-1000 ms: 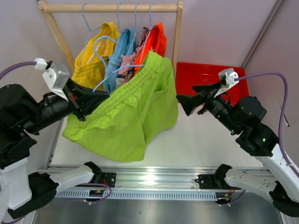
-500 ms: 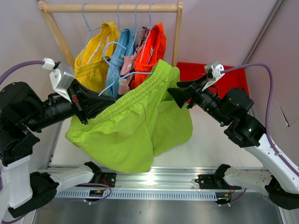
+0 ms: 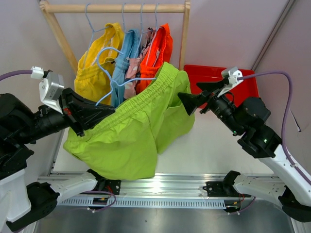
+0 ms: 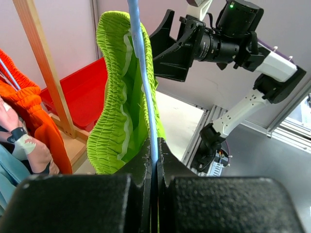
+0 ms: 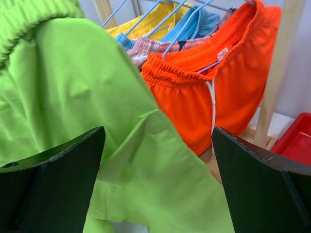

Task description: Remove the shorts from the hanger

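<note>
The waistband of the lime green shorts still loops around the hanger near the left gripper, so the robot's right gripper should pinch the shorts' side point(image 3: 176, 97) and pull it clear.
The lime green shorts point(image 3: 131, 131) hang on a light blue wire hanger point(image 3: 116, 65) held off the rail, spread between the arms. My left gripper point(image 3: 99, 112) is shut on the hanger wire point(image 4: 146, 97), with the green waistband point(image 4: 114, 87) just beyond its fingers. My right gripper point(image 3: 187, 103) is open at the shorts' right side, its fingers either side of green fabric point(image 5: 141, 160) without closing on it. Yellow shorts point(image 3: 95, 65), light blue shorts point(image 3: 124, 53), pink patterned shorts point(image 3: 133, 65) and orange shorts point(image 3: 158, 48) hang on the wooden rail point(image 3: 116, 8).
A red bin point(image 3: 221, 77) sits at the back right, behind the right arm. The rack's wooden posts point(image 3: 183, 34) stand either side of the hung clothes. A metal rail point(image 3: 155, 187) runs along the near table edge.
My left arm has drawn the hanger and green shorts toward the near table edge. My right gripper came in to the shorts' right edge, then shifted slightly right, still open.
</note>
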Robot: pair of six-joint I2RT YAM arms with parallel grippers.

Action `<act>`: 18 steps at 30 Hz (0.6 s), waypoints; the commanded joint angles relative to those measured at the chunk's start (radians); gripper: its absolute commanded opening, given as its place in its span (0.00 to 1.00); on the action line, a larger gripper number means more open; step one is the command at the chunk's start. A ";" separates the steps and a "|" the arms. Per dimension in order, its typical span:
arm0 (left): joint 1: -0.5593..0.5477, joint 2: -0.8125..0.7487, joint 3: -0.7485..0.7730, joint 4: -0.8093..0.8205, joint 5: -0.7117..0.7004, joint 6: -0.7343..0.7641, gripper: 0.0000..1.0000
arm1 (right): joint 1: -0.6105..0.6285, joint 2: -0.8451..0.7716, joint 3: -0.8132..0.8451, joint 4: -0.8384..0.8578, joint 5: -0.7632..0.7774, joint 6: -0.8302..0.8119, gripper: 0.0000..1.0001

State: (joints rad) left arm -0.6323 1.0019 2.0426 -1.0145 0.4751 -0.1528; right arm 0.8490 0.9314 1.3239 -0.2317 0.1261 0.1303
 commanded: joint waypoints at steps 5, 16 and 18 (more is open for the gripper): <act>-0.003 -0.020 -0.002 0.117 0.065 -0.033 0.00 | -0.004 -0.036 -0.011 0.023 0.060 -0.038 0.99; -0.003 -0.020 -0.021 0.132 0.109 -0.053 0.00 | -0.011 0.058 -0.048 0.185 -0.106 0.025 0.24; -0.003 -0.022 -0.022 0.128 0.099 -0.048 0.00 | -0.011 0.073 -0.048 0.206 -0.147 0.049 0.00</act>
State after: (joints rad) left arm -0.6323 0.9855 2.0125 -1.0039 0.5468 -0.1841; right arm 0.8406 0.9897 1.2785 -0.1207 0.0647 0.1486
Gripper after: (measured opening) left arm 0.031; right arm 0.085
